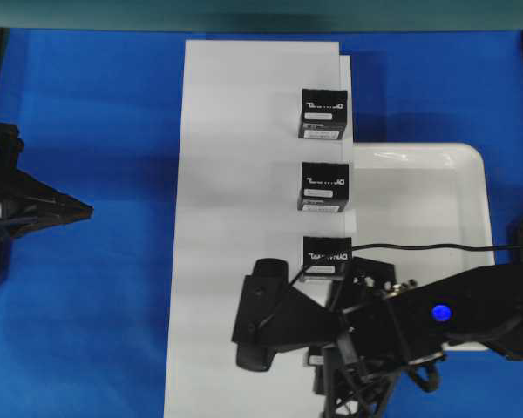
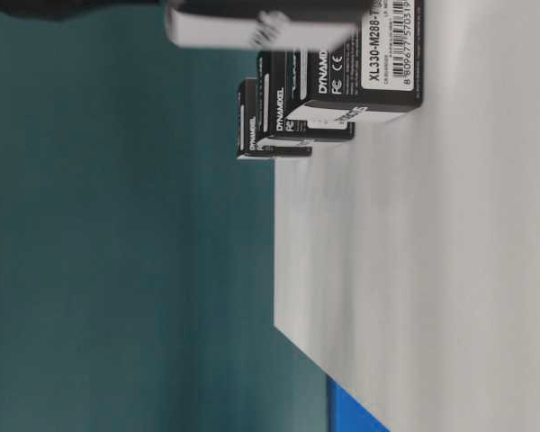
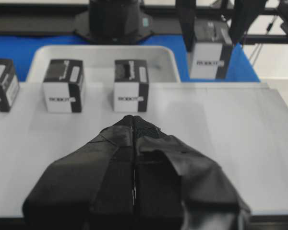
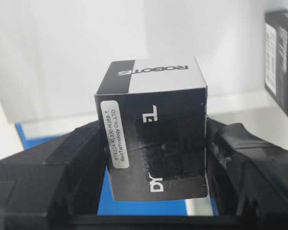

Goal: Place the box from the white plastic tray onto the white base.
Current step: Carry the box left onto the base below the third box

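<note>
I should use my right gripper to set the box down on the white base, at the near end of the black box row (image 1: 322,336) (image 4: 146,96).
My right gripper (image 4: 151,143) is shut on the box (image 4: 151,129), a small black cuboid with a white sticker label and a white end face. One finger presses each side of it. The left wrist view shows the box (image 3: 210,53) held at the far edge of the white base (image 3: 206,134); I cannot tell whether it touches the base. From overhead the right arm hides the box. The white plastic tray (image 1: 471,174) lies right of the white base (image 1: 235,218) and holds nothing that I can see. My left gripper (image 1: 78,209) is shut and empty, left of the base.
Three black boxes with white lettering (image 1: 322,113) (image 1: 323,186) (image 1: 325,259) stand in a row along the base's right edge. A black cable (image 1: 418,246) runs across the tray. Blue cloth (image 1: 87,331) covers the table around the base.
</note>
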Robot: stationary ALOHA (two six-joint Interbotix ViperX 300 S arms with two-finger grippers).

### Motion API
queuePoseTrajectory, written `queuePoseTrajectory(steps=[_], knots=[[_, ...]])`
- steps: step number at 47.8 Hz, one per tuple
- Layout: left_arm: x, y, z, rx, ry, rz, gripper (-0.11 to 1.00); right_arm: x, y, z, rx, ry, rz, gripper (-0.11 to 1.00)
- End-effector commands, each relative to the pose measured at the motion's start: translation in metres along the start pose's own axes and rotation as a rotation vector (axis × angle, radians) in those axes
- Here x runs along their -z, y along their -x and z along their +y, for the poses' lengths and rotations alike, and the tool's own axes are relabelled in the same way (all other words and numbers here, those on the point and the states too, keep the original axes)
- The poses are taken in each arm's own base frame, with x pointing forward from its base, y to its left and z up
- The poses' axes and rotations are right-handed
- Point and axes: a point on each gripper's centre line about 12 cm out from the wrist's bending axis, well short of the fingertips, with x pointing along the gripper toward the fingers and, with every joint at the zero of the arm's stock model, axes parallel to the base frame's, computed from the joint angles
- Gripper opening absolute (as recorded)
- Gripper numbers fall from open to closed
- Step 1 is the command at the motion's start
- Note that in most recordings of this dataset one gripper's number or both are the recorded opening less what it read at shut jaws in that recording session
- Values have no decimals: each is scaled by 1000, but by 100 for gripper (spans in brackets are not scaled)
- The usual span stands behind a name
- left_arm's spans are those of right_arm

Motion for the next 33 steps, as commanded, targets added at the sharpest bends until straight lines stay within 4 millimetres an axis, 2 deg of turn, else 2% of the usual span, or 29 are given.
queuePoseTrajectory(steps=[1,14,33], knots=[[-12,0,0,1,-2,-28,-7,-6,-14,0,9,-4,7,59],[-12,4,-1,3,-2,-9,-7,-3,-36,-3,21,21,30,59],[-13,8,0,-2,-3,-18,-7,-2,-50,-6,29,25,28,59]])
